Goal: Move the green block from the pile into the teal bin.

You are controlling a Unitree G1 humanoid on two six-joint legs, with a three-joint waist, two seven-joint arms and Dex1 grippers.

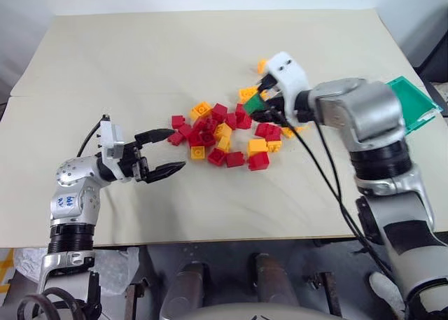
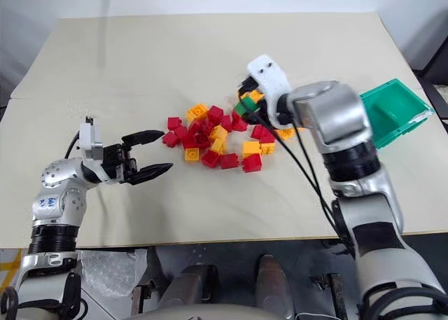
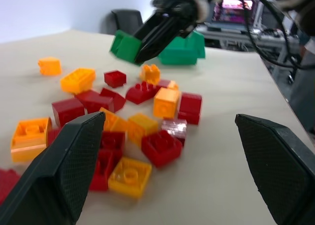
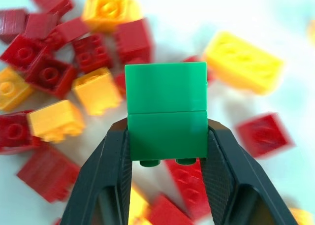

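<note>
Next, I let the green block go from my right gripper onto the middle of the teal bin's bottom (image 1: 397,108).
My right gripper (image 1: 260,104) is shut on the green block (image 4: 166,115), holding it in the air just above the right side of the pile (image 1: 222,134) of red and yellow-orange bricks. From the left wrist camera, the green block (image 3: 125,47) hangs at the tips of the black fingers, clear of the bricks beneath. The teal bin (image 2: 393,111) sits at the table's right edge, partly hidden behind my right arm. My left gripper (image 1: 166,152) stands open at the left of the pile, low over the table, with nothing between its fingers.
The pale wooden table (image 1: 210,47) stretches wide behind the pile. Black cables (image 1: 322,173) hang from my right wrist toward the table's front edge. A few yellow-orange bricks (image 1: 262,66) lie apart at the pile's far right.
</note>
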